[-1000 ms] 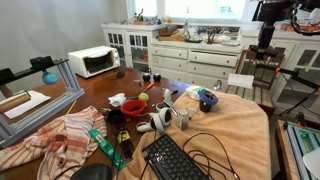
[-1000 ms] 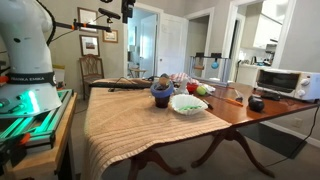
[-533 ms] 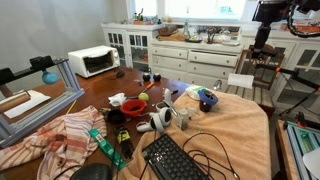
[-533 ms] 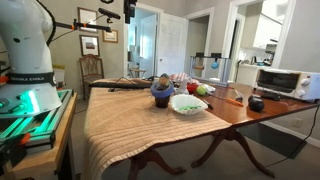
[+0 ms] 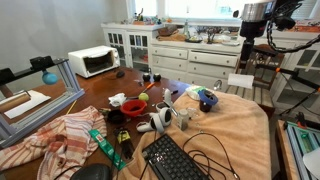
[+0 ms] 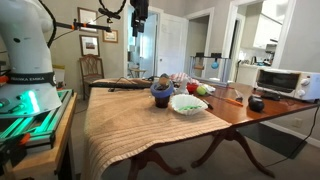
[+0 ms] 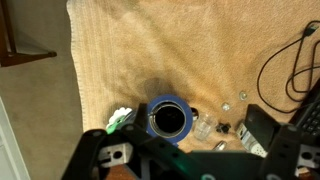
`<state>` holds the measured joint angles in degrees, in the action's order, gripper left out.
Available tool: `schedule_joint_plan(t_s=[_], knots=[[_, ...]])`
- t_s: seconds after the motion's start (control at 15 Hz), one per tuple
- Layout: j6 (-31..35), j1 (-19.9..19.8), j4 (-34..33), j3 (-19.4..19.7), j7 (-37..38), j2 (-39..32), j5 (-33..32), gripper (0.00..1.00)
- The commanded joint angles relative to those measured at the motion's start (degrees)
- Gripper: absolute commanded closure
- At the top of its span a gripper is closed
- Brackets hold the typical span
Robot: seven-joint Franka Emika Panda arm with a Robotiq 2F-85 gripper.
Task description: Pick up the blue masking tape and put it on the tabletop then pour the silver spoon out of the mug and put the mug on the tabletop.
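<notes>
Next, I close my gripper on the near side (image 5: pixel 208 104) (image 7: pixel 191 119) of the blue masking tape, where its ring faces the keyboard beside the small clear cup.
The blue masking tape (image 7: pixel 169 102) lies as a ring on the rim of the dark mug (image 7: pixel 169 121), which stands on the peach cloth over the tabletop (image 5: pixel 100 92). Mug and tape show in both exterior views (image 5: pixel 207 100) (image 6: pixel 161 93). A thin silver glint at the mug's inner rim may be the spoon. My gripper (image 7: pixel 195 152) is open and empty, high above the mug; it shows near the top of both exterior views (image 5: pixel 250 28) (image 6: pixel 139 20).
A small clear cup (image 7: pixel 203 126) and small bits lie right beside the mug. A keyboard (image 5: pixel 175 160) and cables lie on the cloth. A white bowl (image 6: pixel 187 103) and a toaster oven (image 5: pixel 93 62) stand on the table. A chair (image 7: pixel 20 45) stands off the table edge.
The arm has swung sideways and slightly down over the table. The mug, tape and other objects have not moved.
</notes>
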<state>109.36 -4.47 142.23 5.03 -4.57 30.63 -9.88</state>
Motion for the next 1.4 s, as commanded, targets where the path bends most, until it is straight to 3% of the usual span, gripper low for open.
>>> schedule_joint_plan(t_s=[0.0, 0.33, 0.67, 1.33], knots=[[-0.11, -0.11, -0.19, -0.12, -0.05, -0.21, 0.08, 0.00], [8.32, -1.09, 0.63, 1.46, -2.38, -7.65, -4.68, 0.00], [19.82, -0.32, -3.71, 4.89, -13.56, -22.32, -2.74, 0.00], [14.59, 0.02, -13.82, -0.18, -23.21, -37.36, -0.57, 0.00]])
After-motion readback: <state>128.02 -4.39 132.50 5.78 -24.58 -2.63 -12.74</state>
